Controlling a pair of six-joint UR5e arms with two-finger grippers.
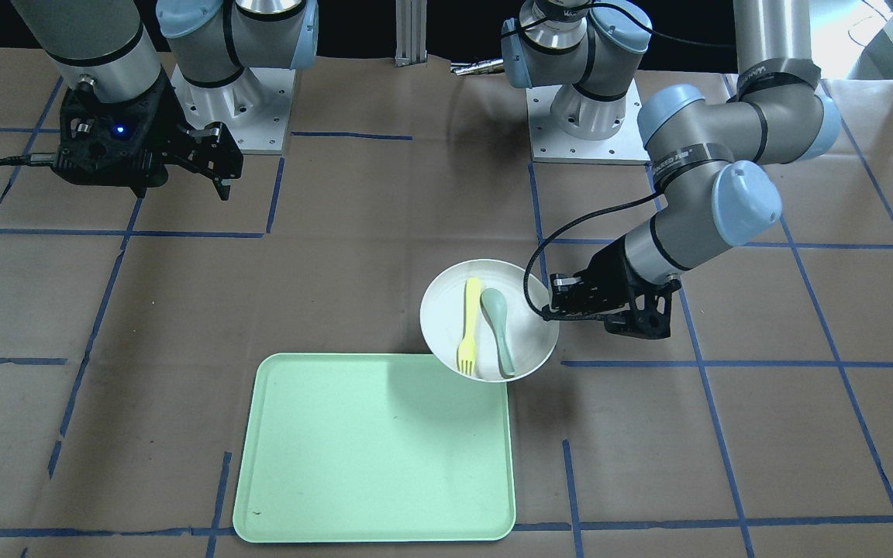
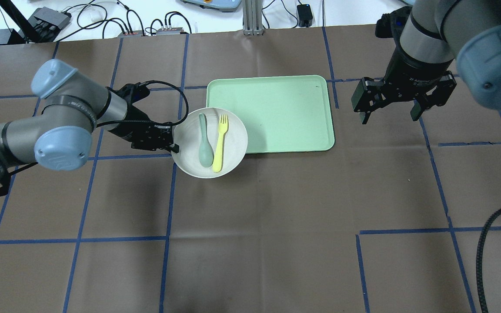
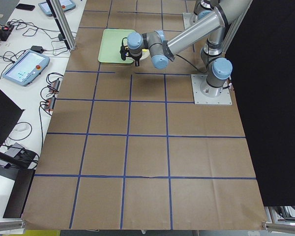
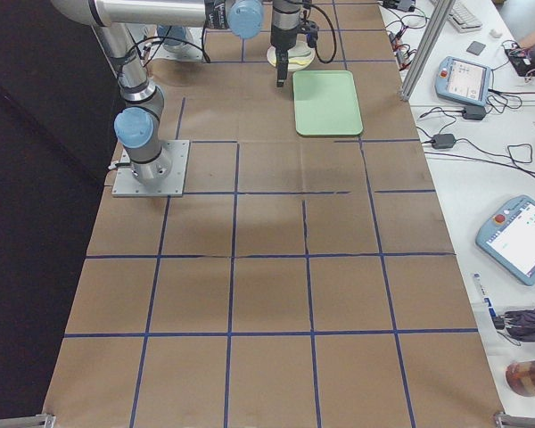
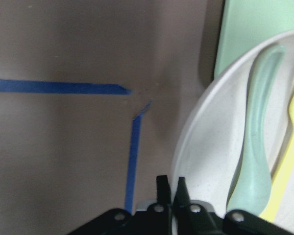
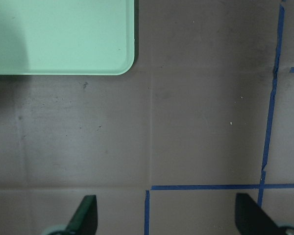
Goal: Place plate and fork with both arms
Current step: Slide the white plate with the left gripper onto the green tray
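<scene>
The robot's left gripper should release the off-white plate around the middle of the mint-green tray's flat bottom (image 1: 393, 445).
The off-white plate (image 2: 233, 143) is held off the table over the near left corner of the mint-green tray (image 2: 276, 113), casting a shadow. In it lie the yellow fork (image 2: 220, 142) and a grey-green spoon (image 2: 205, 141). My left gripper (image 2: 173, 147) is shut on the plate's left rim; the left wrist view shows its fingers (image 5: 169, 188) pinching the plate rim (image 5: 186, 147). In the front view the plate (image 1: 524, 341), fork (image 1: 468, 324) and left gripper (image 1: 551, 308) show too. My right gripper (image 2: 392, 114) is open and empty, hovering right of the tray.
The tray (image 1: 373, 446) is bare; its corner shows in the right wrist view (image 6: 59, 34). Brown paper with blue tape lines covers the table. Cables and control boxes lie beyond the far edge (image 2: 146, 21). Teach pendants rest on a side bench (image 4: 464, 80).
</scene>
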